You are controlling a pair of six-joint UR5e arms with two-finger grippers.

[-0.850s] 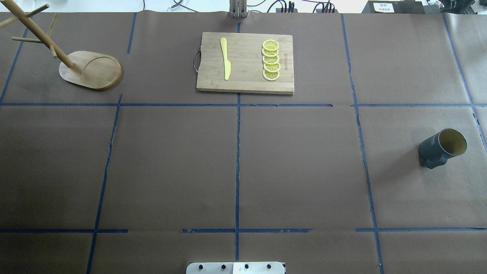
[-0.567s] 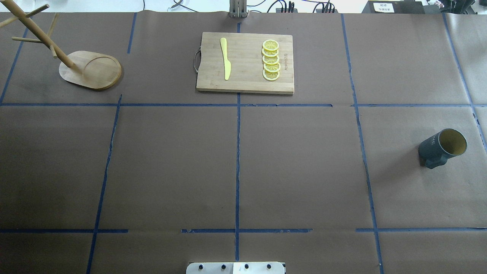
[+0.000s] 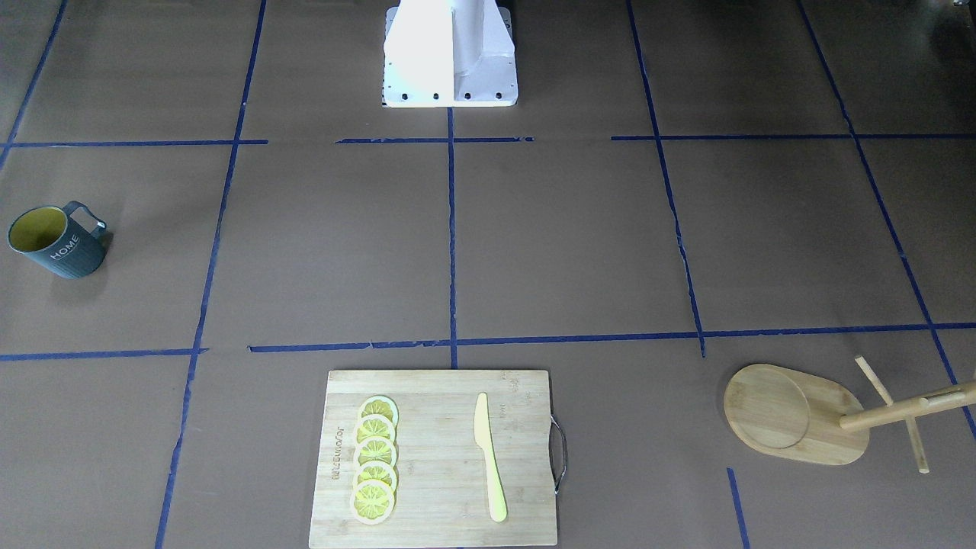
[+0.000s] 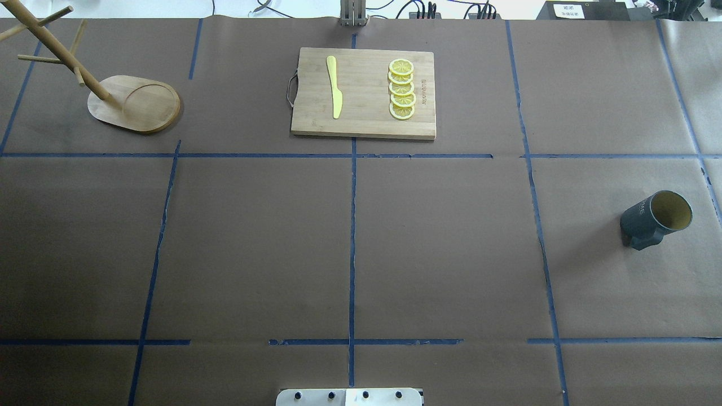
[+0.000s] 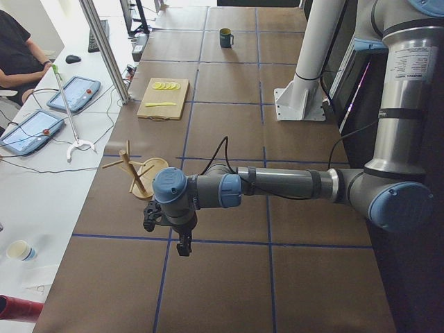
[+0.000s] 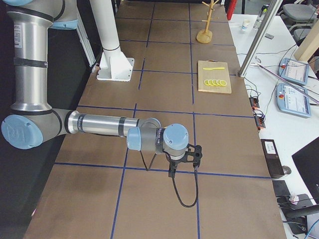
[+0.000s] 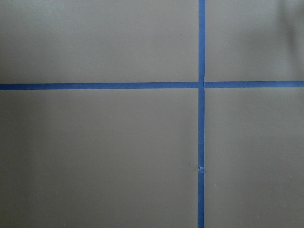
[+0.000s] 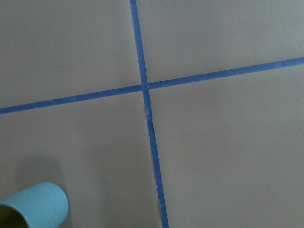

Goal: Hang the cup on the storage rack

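Observation:
The robot's right gripper needs to move to the cup next and close on the cup's rim (image 3: 10,235) (image 8: 27,223), on the side opposite the cup's handle.
The cup (image 4: 648,223), dark blue-grey with a yellow-olive inside and white lettering, stands upright at the table's right side; it also shows in the front view (image 3: 65,248) and far off in the left side view (image 5: 225,37). A ribbed cup edge with an olive inside, looking light blue, sits at the bottom left of the right wrist view (image 8: 33,204). The storage rack (image 4: 135,104), bamboo with an oval base, post and pegs, stands far left at the back. My left gripper (image 5: 182,246) and right gripper (image 6: 183,162) hang over the table, outside the top view; both are open.
A bamboo cutting board (image 4: 364,93) with a yellow knife (image 4: 334,87) and several lemon slices (image 4: 401,90) lies at the back middle. Blue tape lines cross the brown table cover. The robot base (image 3: 450,53) stands at the near middle edge.

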